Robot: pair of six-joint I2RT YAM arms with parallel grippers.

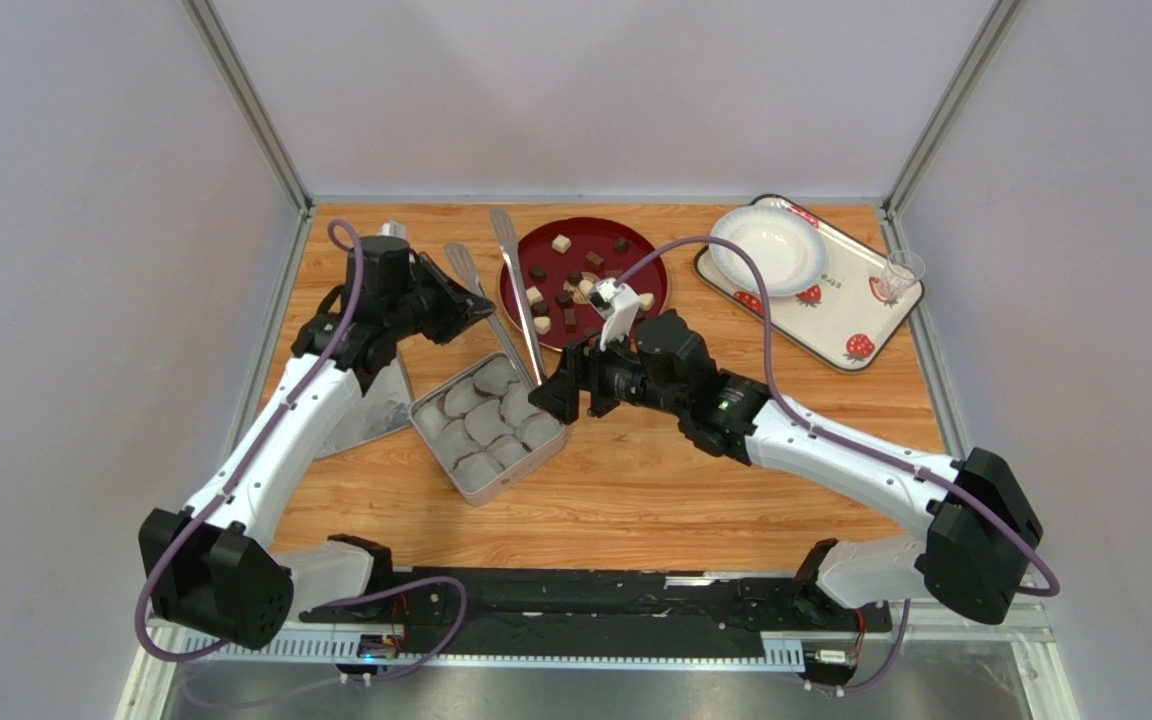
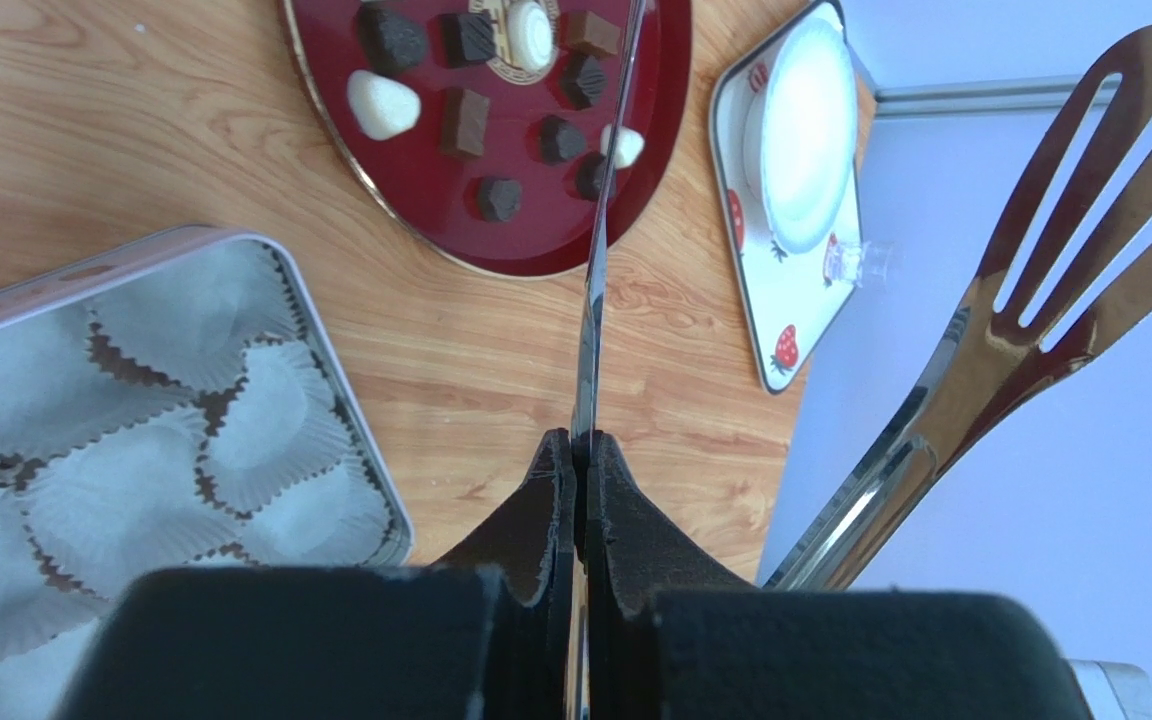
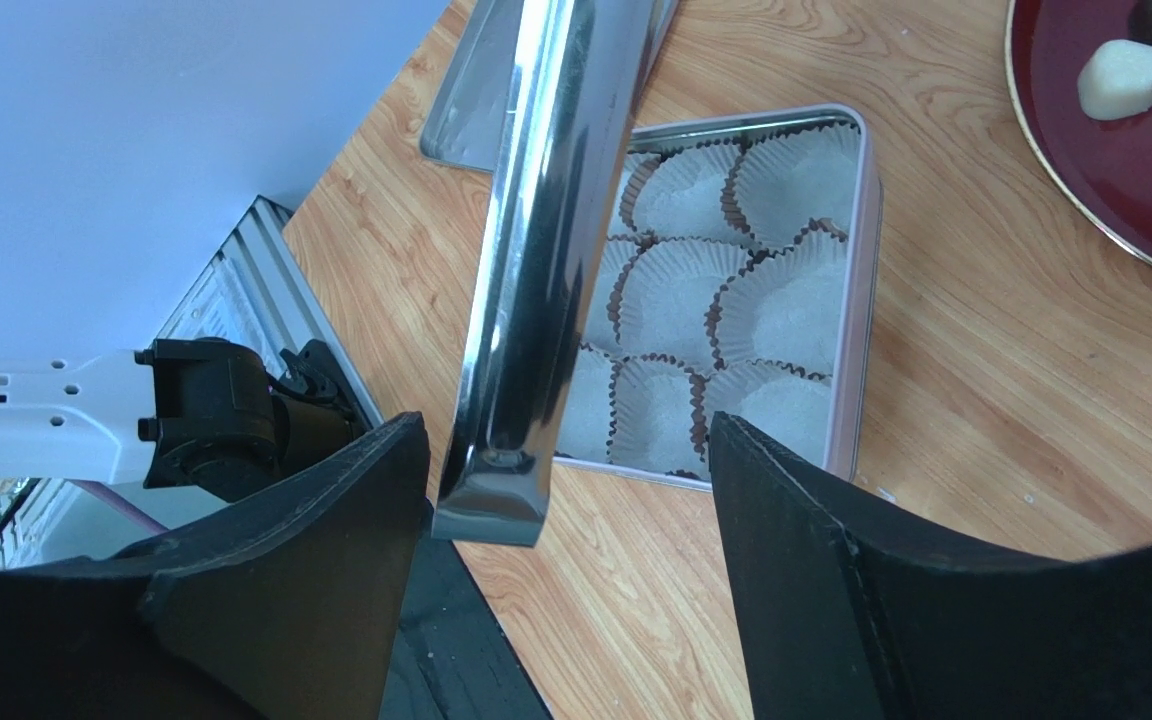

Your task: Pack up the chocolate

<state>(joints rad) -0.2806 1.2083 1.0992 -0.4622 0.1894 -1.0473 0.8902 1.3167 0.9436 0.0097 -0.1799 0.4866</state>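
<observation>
My left gripper is pinching the edge of a tong arm, so my right gripper should hold the tongs' joined end before my left gripper takes the tongs' slotted ends (image 2: 1066,270).
The chocolate (image 1: 575,285) lies as small dark and cream pieces on a red plate (image 1: 642,270) at the back middle. It also shows in the left wrist view (image 2: 465,120), and one cream piece shows in the right wrist view (image 3: 1126,75). My left gripper (image 1: 473,311) is shut on one thin arm of the metal tongs (image 2: 597,270); its jaws (image 2: 582,443) pinch the blade edge-on. The other tong arm (image 2: 1048,300) spreads to the right. My right gripper (image 1: 555,399) is open, and the tongs' joined end (image 3: 515,450) hangs between its jaws (image 3: 567,435), near the left finger.
A silver tin (image 1: 432,413) with several empty white paper cups sits between the arms, also seen in the wrist views (image 2: 372,465) (image 3: 856,300). Its lid (image 1: 364,413) lies to the left. A strawberry tray (image 1: 853,323) holds a white bowl (image 1: 767,248) and a small glass (image 1: 898,278).
</observation>
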